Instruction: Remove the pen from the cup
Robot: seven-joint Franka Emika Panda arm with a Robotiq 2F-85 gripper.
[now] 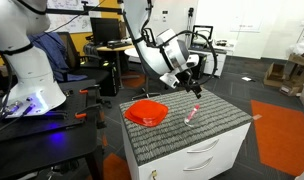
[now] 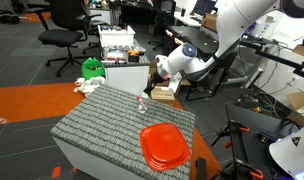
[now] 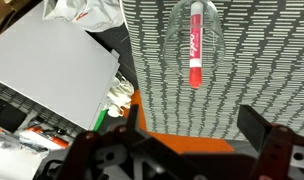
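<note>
The pen's upper red end [image 1: 197, 107] [image 3: 195, 77] sticks out of the clear cup's opening, so next my gripper closes on it.
The pen [image 3: 196, 45] is a short red stick with a white band. It lies inside the clear cup [image 3: 174, 40], which stands upright on the grey ribbed mat. In both exterior views the cup with the pen [image 1: 191, 116] [image 2: 142, 104] is near the middle of the table top. My gripper [image 3: 192, 130] is open and empty; its two dark fingers frame the mat below the cup in the wrist view. It hovers above and just off the table edge [image 1: 192, 86] [image 2: 152, 86], apart from the cup.
A wide orange-red dish [image 1: 146, 112] [image 2: 164, 145] sits on the mat beside the cup. The table [image 1: 217, 120] stands on white drawers. Beyond its edge are a flat grey panel [image 3: 52, 75], clutter, orange floor, and office chairs [image 2: 62, 25].
</note>
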